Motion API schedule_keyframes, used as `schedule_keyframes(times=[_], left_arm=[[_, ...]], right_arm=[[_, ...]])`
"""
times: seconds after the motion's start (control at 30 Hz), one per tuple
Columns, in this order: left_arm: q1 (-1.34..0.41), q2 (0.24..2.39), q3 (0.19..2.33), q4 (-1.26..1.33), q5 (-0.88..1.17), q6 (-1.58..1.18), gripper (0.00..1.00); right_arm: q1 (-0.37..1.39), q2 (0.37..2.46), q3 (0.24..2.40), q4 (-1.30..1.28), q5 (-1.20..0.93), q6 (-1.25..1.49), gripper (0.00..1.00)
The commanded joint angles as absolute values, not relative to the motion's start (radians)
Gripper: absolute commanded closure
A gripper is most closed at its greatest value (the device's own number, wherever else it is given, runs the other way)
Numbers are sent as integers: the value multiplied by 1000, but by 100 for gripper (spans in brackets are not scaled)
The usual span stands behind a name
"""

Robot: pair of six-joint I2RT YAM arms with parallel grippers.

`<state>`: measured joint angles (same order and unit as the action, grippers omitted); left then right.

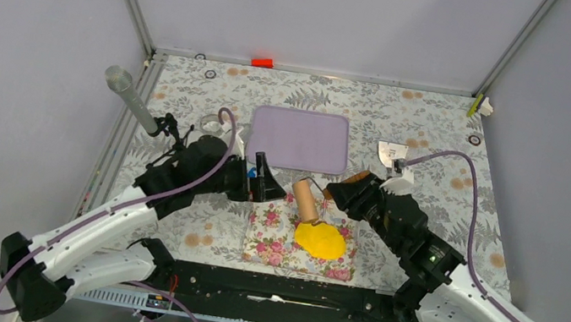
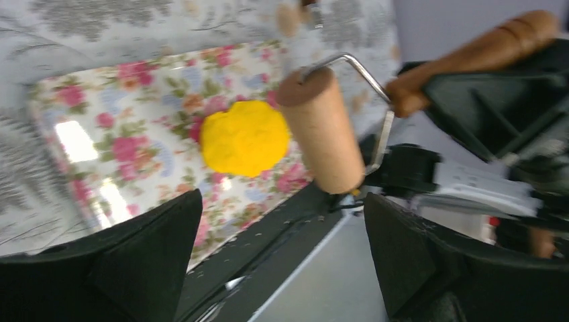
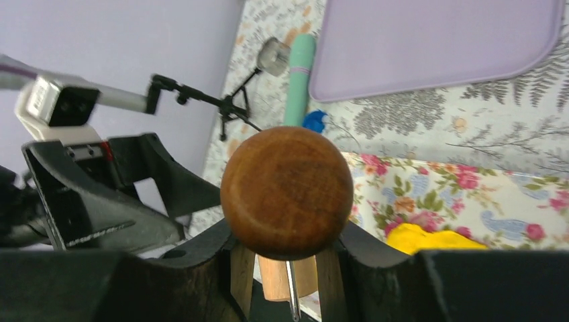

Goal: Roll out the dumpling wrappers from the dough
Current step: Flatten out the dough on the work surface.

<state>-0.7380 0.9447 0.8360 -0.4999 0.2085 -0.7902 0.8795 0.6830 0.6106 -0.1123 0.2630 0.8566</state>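
The roller's handle is crooked in my right gripper, so next my left gripper takes the roller's drum [image 1: 304,201] and turns the handle toward my right gripper before rolling the dough.
The dough [image 1: 320,240] is a flattened yellow lump on a floral mat [image 1: 270,240]; the left wrist view shows the dough [image 2: 245,137] too. A small wooden roller [image 1: 308,201] is held up with its drum above the dough's far edge. My right gripper [image 1: 348,191] is shut on the roller's brown handle [image 3: 287,191], whose round end fills the right wrist view. My left gripper [image 1: 261,185] hangs open just left of the drum [image 2: 321,131], with nothing between its fingers [image 2: 154,258]. No dumpling wrappers are in view.
A purple tray [image 1: 300,139] lies behind the floral mat. A clear tube [image 1: 131,98] and a ring cutter [image 1: 211,122] sit at the back left, and a metal scraper [image 1: 390,153] at the back right. A teal tool [image 3: 298,77] lies left of the tray.
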Motion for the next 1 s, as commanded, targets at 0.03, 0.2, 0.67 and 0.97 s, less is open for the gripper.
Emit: schedule_keyframes(times=[0.03,0.2,0.67,0.97], left_arm=[[-704,857,669,-23,472,-999,1],[-702,896,627,113,540,-1062,1],[-669,1035,597,474,642,-1229,2],[-670,1090,641,508,650,-1241,33]], right_arm=[[873,631,543,241,323,1008,100],[871,642,502,349,317,1106,100],[872,677,375,545,251,1318,100],[871,714,335,655,246,1377,100]])
